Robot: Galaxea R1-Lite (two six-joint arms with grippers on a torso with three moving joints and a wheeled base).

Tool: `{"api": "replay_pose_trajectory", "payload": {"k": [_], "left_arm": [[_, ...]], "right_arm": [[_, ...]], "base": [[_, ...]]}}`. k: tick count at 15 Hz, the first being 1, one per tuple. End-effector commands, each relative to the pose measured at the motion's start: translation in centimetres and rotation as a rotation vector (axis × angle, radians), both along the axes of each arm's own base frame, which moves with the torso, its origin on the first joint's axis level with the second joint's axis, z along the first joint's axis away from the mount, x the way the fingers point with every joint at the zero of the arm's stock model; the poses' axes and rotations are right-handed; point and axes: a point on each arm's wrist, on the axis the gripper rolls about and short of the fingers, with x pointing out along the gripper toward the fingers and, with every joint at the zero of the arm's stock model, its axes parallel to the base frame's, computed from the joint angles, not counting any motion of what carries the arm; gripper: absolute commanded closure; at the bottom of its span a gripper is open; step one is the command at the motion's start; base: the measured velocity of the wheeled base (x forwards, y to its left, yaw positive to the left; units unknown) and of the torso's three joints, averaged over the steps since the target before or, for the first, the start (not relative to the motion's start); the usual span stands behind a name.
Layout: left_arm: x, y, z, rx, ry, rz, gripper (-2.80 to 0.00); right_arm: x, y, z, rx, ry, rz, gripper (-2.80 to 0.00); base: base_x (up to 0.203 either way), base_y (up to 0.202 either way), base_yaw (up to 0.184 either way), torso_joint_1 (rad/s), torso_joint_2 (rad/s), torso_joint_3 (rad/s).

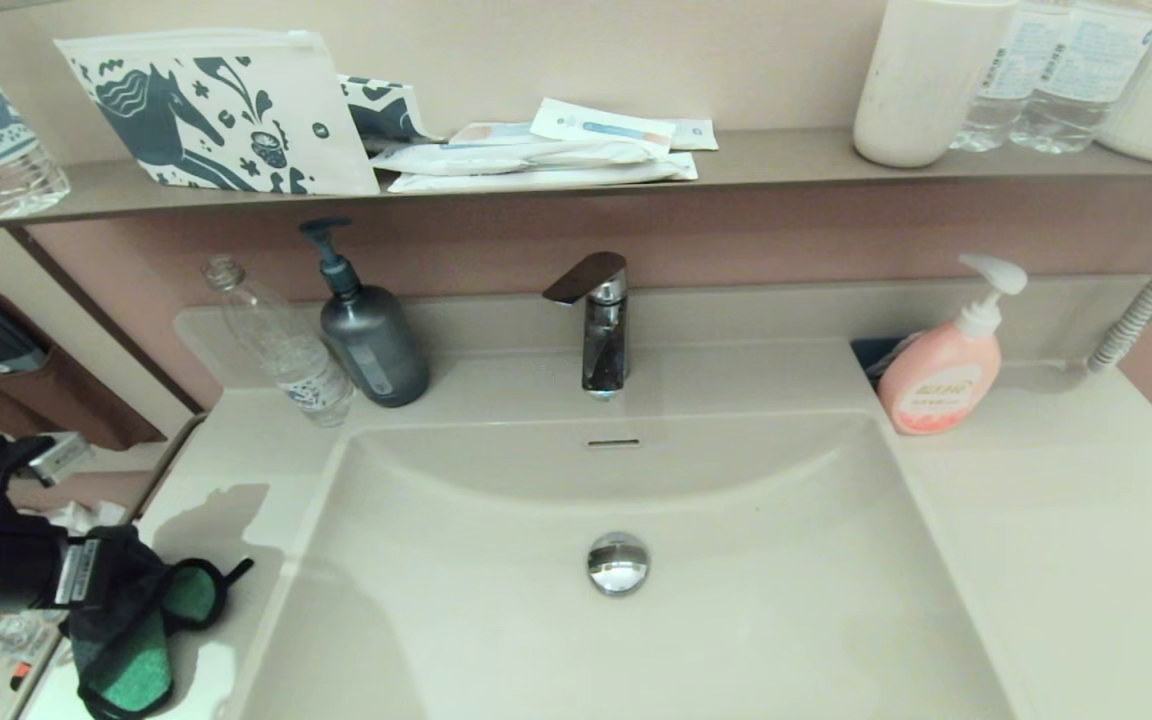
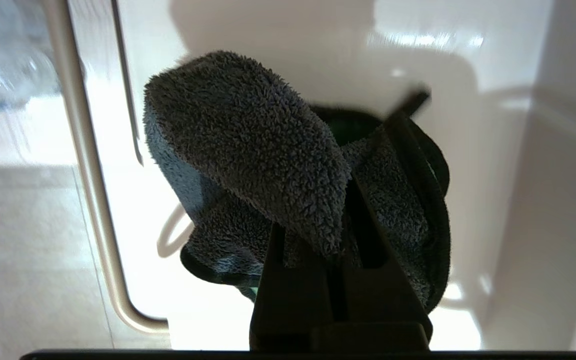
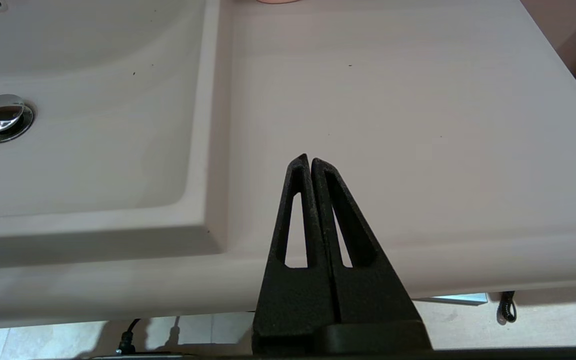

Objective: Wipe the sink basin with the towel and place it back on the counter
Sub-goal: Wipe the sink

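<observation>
I will release the towel from my left gripper on the counter (image 1: 243,521) (image 2: 346,36) between the clear plastic bottle and the front corner of the sink.
The dark grey towel (image 1: 131,640) with its green face showing hangs bunched in my left gripper (image 1: 111,590), which is shut on it above the counter (image 1: 226,470) at the sink's front left corner. From the left wrist, the towel (image 2: 258,150) drapes over the black fingers (image 2: 293,280) and hides their tips. The off-white sink basin (image 1: 496,600) lies to the right, with its chrome drain plug (image 1: 618,562) and overflow slot (image 1: 613,442). My right gripper (image 3: 308,162) is shut on nothing and hovers over the counter (image 3: 393,100) to the right of the basin (image 3: 93,125); the head view does not show it.
At the back stand a chrome faucet (image 1: 601,320), a dark pump bottle (image 1: 368,330) and a clear plastic bottle (image 1: 281,345) on the left, and a pink soap dispenser (image 1: 946,365) on the right. A brown wall shelf (image 1: 786,160) above holds pouches, packets and bottles.
</observation>
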Motion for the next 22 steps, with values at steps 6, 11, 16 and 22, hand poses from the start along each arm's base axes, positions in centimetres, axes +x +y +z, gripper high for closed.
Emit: {"api": "replay_pose_trajectory", "payload": {"k": [6,11,16,22], "left_arm": [[2.6,-3.1,1.5,-0.03,-0.056,-0.088,0.0],[5.3,-4.4,3.4,-0.024,-0.124,-0.143,0.0],[6.2,-3.8,3.9,-0.012,-0.148,-0.135,0.0],[4.8,-4.6,5.2,-0.012,-0.167,-0.142,-2.8]], "right_arm": [[0.0,0.0,0.0,0.0,0.001,0.0,0.0],[0.0,0.0,0.0,0.0,0.001,0.0,0.0],[0.0,0.0,0.0,0.0,0.001,0.0,0.0],[0.0,0.0,0.0,0.0,0.002,0.0,0.0]], "base": [[0.0,0.0,0.0,0.0,0.0,0.0],[0.0,0.0,0.0,0.0,0.0,0.0],[0.0,0.0,0.0,0.0,0.0,0.0],[0.0,0.0,0.0,0.0,0.0,0.0]]}}
